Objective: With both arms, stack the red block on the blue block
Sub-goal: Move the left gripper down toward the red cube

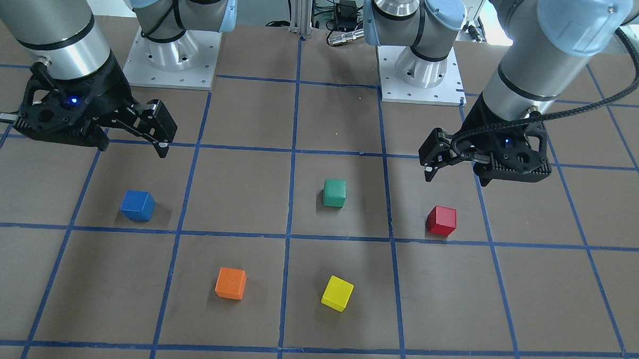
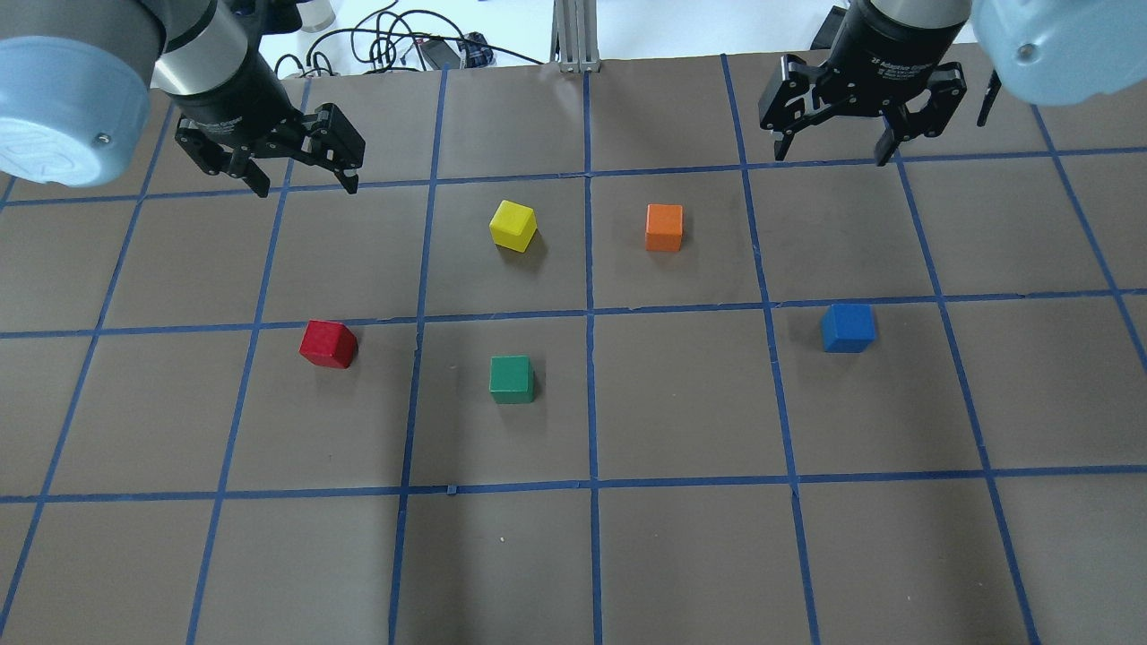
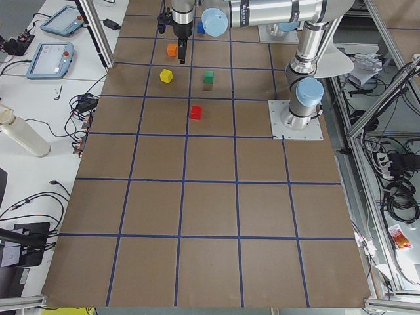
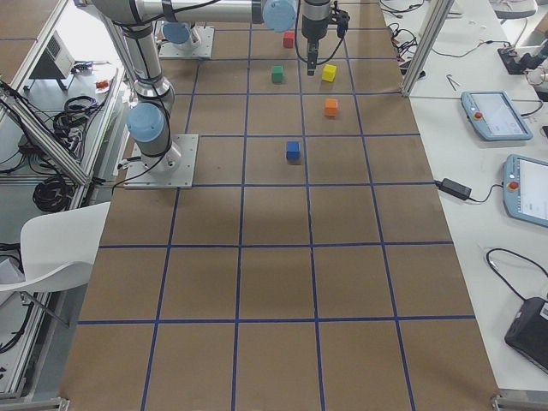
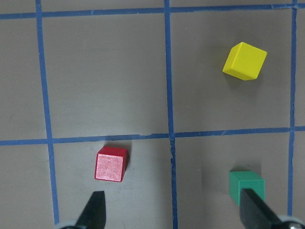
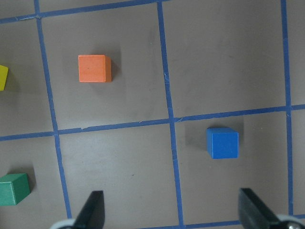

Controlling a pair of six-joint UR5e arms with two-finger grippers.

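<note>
The robot's left gripper will next close on the red block's middle (image 1: 441, 221) (image 5: 110, 164), from the side that faces the green cube and the side opposite it.
The red block (image 1: 441, 221) lies on the brown table, on my left side (image 2: 328, 344). My left gripper (image 2: 308, 184) hangs open and empty above the table, farther out than the red block. In the left wrist view the red block (image 5: 111, 163) lies just ahead of the left finger. The blue block (image 1: 137, 205) lies on my right side (image 2: 847, 327). My right gripper (image 2: 833, 154) hangs open and empty, high above the table beyond the blue block. In the right wrist view the blue block (image 6: 222, 142) lies between the finger lines, nearer the right one.
A green cube (image 2: 512, 379), a yellow cube (image 2: 513, 225) and an orange cube (image 2: 664, 227) lie between the two task blocks. The arm bases (image 1: 170, 57) stand at the robot's edge. Blue tape lines grid the table.
</note>
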